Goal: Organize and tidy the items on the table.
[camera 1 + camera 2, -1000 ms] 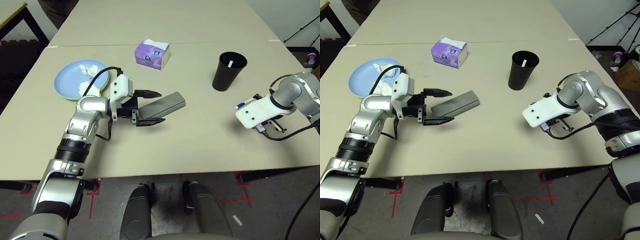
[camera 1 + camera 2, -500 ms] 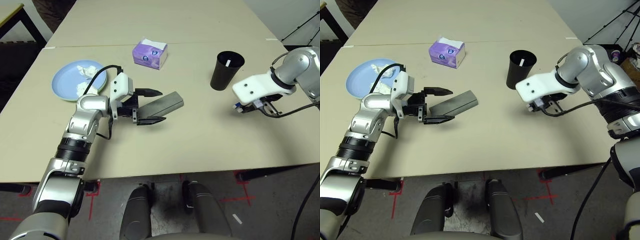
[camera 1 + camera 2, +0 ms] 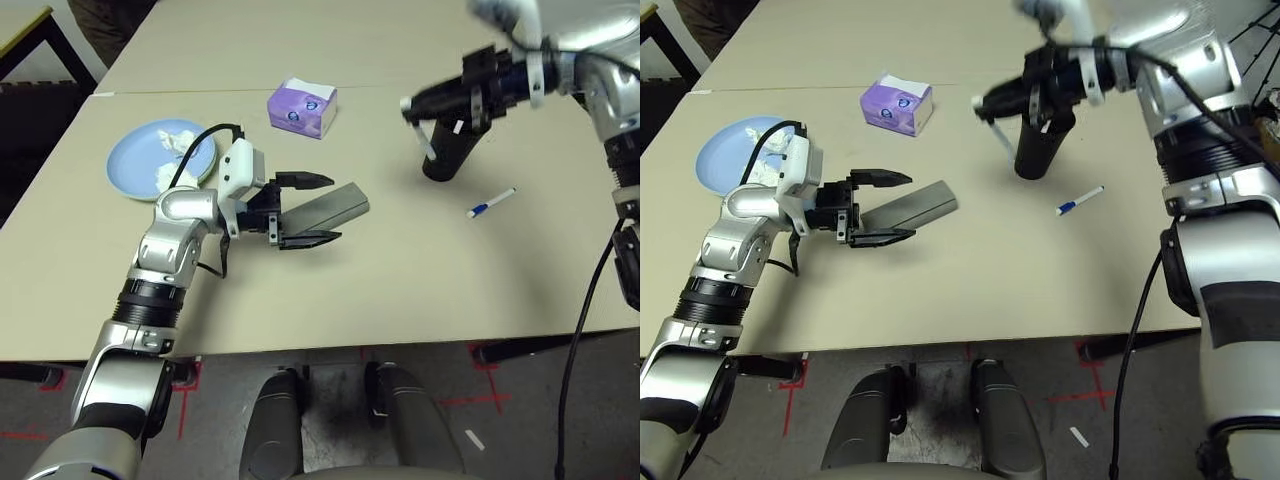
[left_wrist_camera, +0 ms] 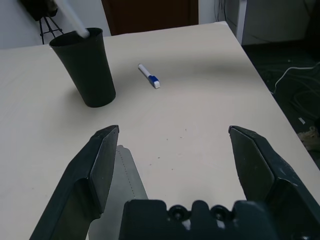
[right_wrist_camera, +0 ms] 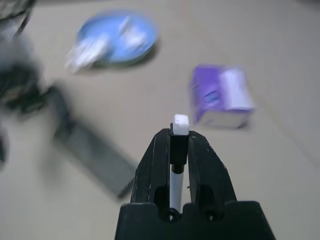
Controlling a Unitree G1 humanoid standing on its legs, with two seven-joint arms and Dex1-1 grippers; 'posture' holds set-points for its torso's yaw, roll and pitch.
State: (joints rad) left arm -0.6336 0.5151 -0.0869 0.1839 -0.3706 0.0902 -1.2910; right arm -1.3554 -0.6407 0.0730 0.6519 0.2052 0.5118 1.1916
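I will let go of the white pen with my right gripper inside the open top of the black cup (image 3: 464,119).
My left gripper (image 3: 322,209) is open low over the table (image 3: 400,270), and its black fingers (image 4: 102,165) straddle the near end of the grey glasses case (image 3: 335,207). Raised beside the black cup (image 3: 450,150), my right gripper (image 3: 412,103) is shut on a white pen (image 5: 180,123) that slants down in front of the cup's left side. A second white pen with a blue cap (image 3: 492,202) lies flat to the right of the cup. At the far left, the light blue plate (image 3: 135,165) holds crumpled white tissue wads (image 3: 178,140).
A purple tissue box (image 3: 303,108) stands behind the glasses case. A second beige table (image 3: 300,40) adjoins the far edge. A black cable loops from my left wrist over the plate's near rim.
My right arm rose from low at the table's right side and swung left, up over the cup, with the pen in its fingers. The left arm and the glasses case stayed put.
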